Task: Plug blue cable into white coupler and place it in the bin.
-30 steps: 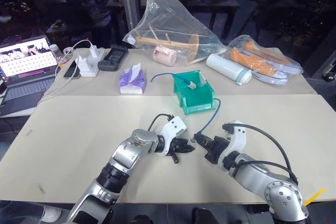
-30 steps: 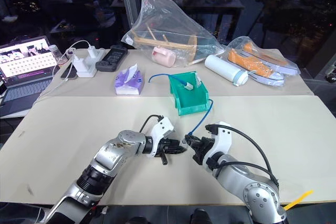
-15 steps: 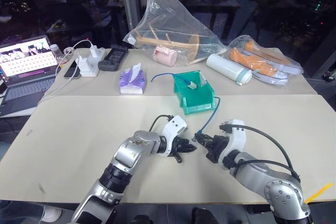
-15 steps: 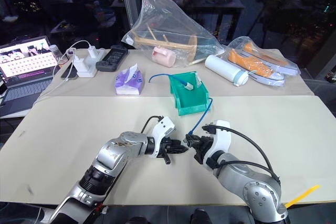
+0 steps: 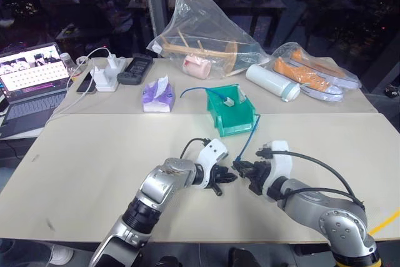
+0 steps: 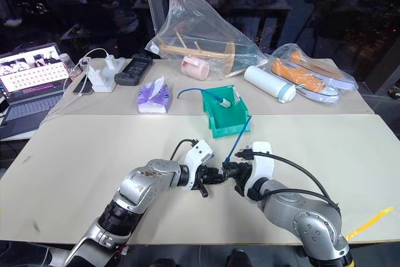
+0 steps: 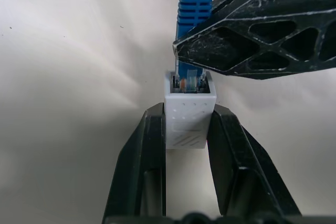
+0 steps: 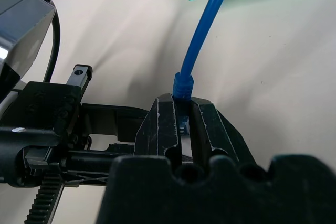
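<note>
The blue cable, now held low over the table, will be released by my right gripper in the teal bin point(image 5: 234, 115), at a spot just in front of the second white coupler.
In the left wrist view the white coupler point(image 7: 189, 116) sits squeezed between the black fingers of my left gripper point(image 7: 189, 111), socket facing away. The blue cable point(image 7: 193, 3) ends in a clear plug that sits in the mouth of that socket. My right gripper point(image 8: 184, 102) is shut on the cable just behind the plug, and one of its fingers point(image 7: 252, 30) crosses over the plug. Both grippers meet tip to tip low over the table point(image 5: 232, 173). The cable point(image 5: 249, 139) rises from there towards the teal bin point(image 5: 245, 126) just beyond.
Inside the bin lie a second blue cable point(image 5: 212, 92) and a second white coupler point(image 5: 229, 100). Behind it are a purple tissue pack point(image 5: 155, 97), a white bottle point(image 5: 272, 82), plastic bags, a charger block point(image 5: 106, 74) and a laptop point(image 5: 31, 82) at far left.
The gap between the two grippers' tips has closed and they now meet. The right wrist has rolled a little. Both stay shut on their things.
</note>
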